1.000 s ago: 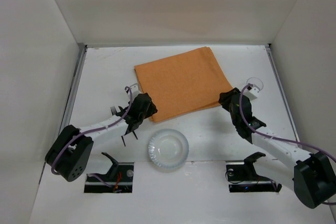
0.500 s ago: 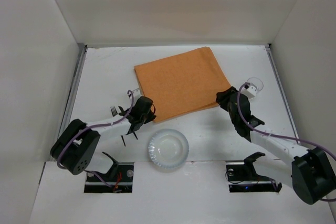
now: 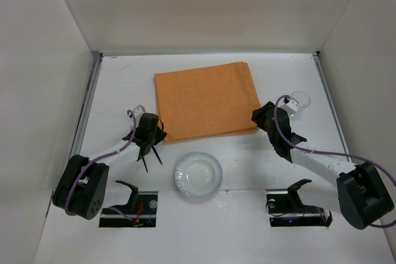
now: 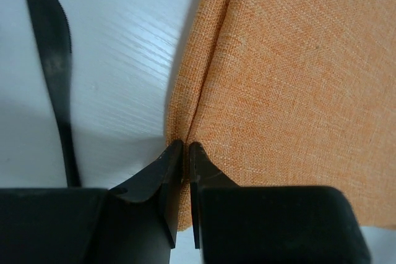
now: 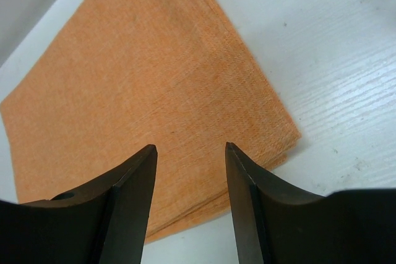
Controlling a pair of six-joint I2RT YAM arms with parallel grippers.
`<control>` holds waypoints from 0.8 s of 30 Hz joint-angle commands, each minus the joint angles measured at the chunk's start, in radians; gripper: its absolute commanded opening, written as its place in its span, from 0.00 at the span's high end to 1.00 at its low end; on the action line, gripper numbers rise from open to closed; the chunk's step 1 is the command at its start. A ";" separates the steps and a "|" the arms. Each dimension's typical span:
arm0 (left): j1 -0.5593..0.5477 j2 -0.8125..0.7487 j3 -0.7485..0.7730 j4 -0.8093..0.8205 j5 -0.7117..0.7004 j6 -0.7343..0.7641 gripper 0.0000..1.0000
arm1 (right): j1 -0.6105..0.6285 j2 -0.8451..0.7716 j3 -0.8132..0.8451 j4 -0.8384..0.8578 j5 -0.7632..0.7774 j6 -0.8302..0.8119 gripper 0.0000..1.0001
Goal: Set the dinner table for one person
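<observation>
My right gripper needs to pinch its near corner point(image 3: 255, 130) and pull the orange placemat square together with my left gripper, because the placemat's near edge slants away toward my right gripper.
The orange placemat point(image 3: 207, 98) lies folded on the white dinner table point(image 3: 117, 85), its edges nearly square to the table. My left gripper point(image 3: 153, 130) is at the mat's near left corner. In the left wrist view the left gripper point(image 4: 186, 148) is shut, pinching a raised fold of the placemat point(image 4: 291, 78) edge. My right gripper point(image 3: 258, 116) stands at the mat's near right corner. Its jaws point(image 5: 190, 149) are open over the placemat point(image 5: 142, 85), holding nothing.
A clear plastic plate point(image 3: 198, 176) sits near the front edge between the arms. A clear glass point(image 3: 299, 101) stands right of the mat, behind the right wrist. Black cutlery point(image 3: 147, 159) lies just below the left gripper; a black knife point(image 4: 52, 60) lies left of the mat.
The left gripper has shut on the mat's left edge and drawn it leftward, turning the mat squarer to the table. The right gripper has opened wider.
</observation>
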State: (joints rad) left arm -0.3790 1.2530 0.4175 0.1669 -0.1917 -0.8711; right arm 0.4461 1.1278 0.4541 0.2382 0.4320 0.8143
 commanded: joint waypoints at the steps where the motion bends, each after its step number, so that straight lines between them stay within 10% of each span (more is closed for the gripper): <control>1: 0.024 -0.029 -0.026 -0.058 -0.060 0.037 0.95 | 0.004 0.059 0.064 -0.005 0.002 0.026 0.46; 10: -0.025 -0.139 -0.028 -0.090 -0.215 0.095 0.67 | -0.024 0.099 0.083 -0.160 0.027 0.132 0.45; 24: -0.033 -0.086 -0.028 -0.021 -0.104 0.126 0.62 | -0.011 0.216 0.097 -0.177 -0.010 0.232 0.45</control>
State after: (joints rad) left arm -0.4065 1.1587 0.3874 0.1078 -0.3252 -0.7662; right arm 0.4267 1.3193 0.5079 0.0578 0.4469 1.0039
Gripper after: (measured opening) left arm 0.381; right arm 0.552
